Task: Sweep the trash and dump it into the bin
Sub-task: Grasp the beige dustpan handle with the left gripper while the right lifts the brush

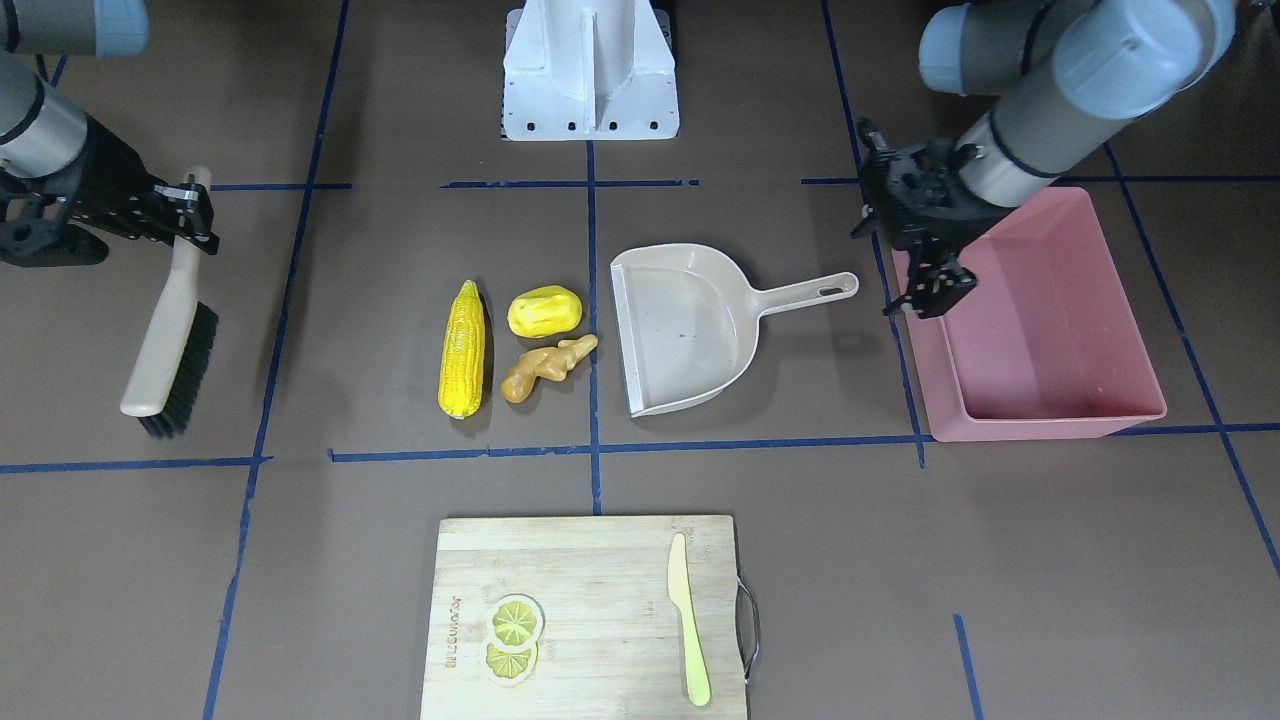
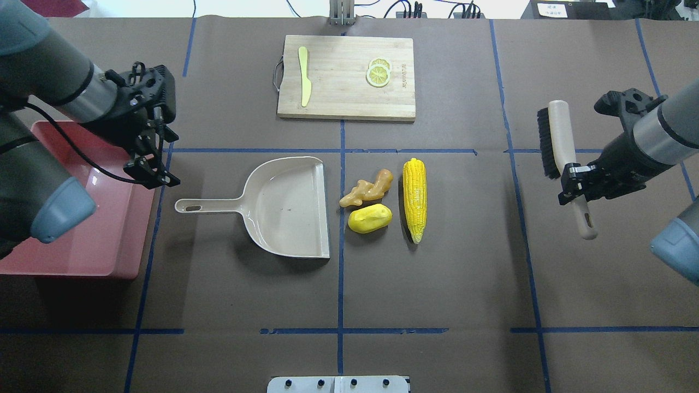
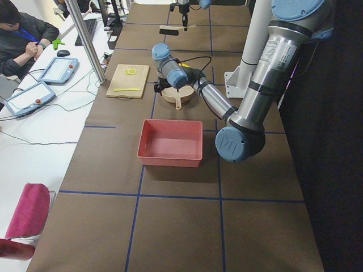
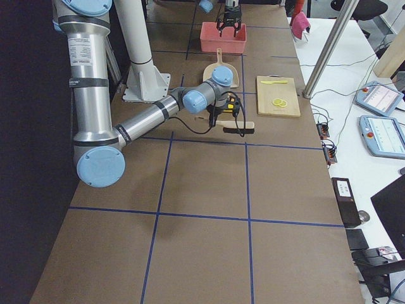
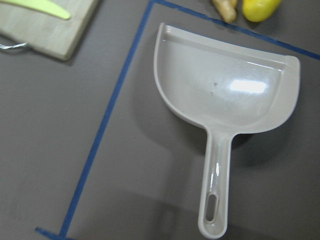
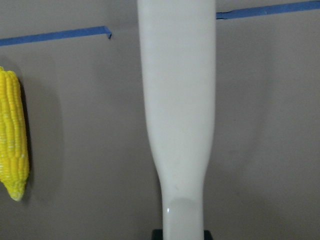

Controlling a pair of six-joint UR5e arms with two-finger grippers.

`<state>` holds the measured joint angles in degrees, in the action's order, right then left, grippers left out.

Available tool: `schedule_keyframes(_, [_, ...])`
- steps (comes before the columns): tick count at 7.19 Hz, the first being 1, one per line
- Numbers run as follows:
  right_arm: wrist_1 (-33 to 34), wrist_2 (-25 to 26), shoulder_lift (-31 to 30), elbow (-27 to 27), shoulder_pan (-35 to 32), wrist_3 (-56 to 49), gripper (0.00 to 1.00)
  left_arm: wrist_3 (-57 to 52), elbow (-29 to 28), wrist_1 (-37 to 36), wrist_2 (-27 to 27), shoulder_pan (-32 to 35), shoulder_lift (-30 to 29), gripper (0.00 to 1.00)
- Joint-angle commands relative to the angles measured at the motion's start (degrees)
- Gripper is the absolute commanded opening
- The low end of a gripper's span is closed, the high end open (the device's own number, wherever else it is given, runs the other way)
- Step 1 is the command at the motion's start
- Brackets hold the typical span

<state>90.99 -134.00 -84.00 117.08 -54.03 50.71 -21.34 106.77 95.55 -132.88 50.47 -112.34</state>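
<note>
The robot's left gripper needs to next move to the middle of the beige dustpan's handle [image 1: 810, 294] [image 5: 216, 176], just before the handle's hole, and close there.
The corn cob [image 2: 414, 199], the yellow potato-like lump [image 2: 370, 218] and the tan ginger root [image 2: 368, 188] lie together at the table's middle, just right of the beige dustpan's [image 2: 284, 204] open mouth. The pink bin [image 2: 109, 218] stands at the far left. My left gripper [image 2: 152, 164] hangs open and empty over the bin's inner edge, near the dustpan handle [image 5: 215, 200]. My right gripper [image 2: 573, 183] is shut on the handle of a beige brush [image 2: 562, 136] with black bristles, held off the table to the right of the corn.
A wooden cutting board [image 2: 338, 82] at the far side carries a pale yellow-green knife [image 2: 304, 82] and lemon slices [image 2: 378, 73]. The robot's white base [image 1: 590, 70] stands at the near side. Blue tape lines cross the brown table.
</note>
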Motion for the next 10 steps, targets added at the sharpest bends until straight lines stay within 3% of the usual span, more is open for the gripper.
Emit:
schedule_keyframes(1, [7.9,0.5,7.0,-0.2,1.4,0.2,0.00,-0.5,-3.2,0.0,8.3,-6.7,-3.4,1.00])
schedule_keyframes(2, [7.9,0.4,7.4,-0.3,1.6,0.3,0.00,-0.7,-4.3,0.1,11.9,-7.1,-4.1,1.00])
schedule_keyframes(5, [7.9,0.4,8.3,-0.5,2.2,0.4,0.00,-0.7,-8.5,0.4,12.2,-8.2,-5.9,1.00])
schedule_keyframes(10, [7.8,0.2,8.6,-0.5,2.4,0.5,0.00,0.1,-8.7,0.2,12.9,-12.6,-4.9,1.00])
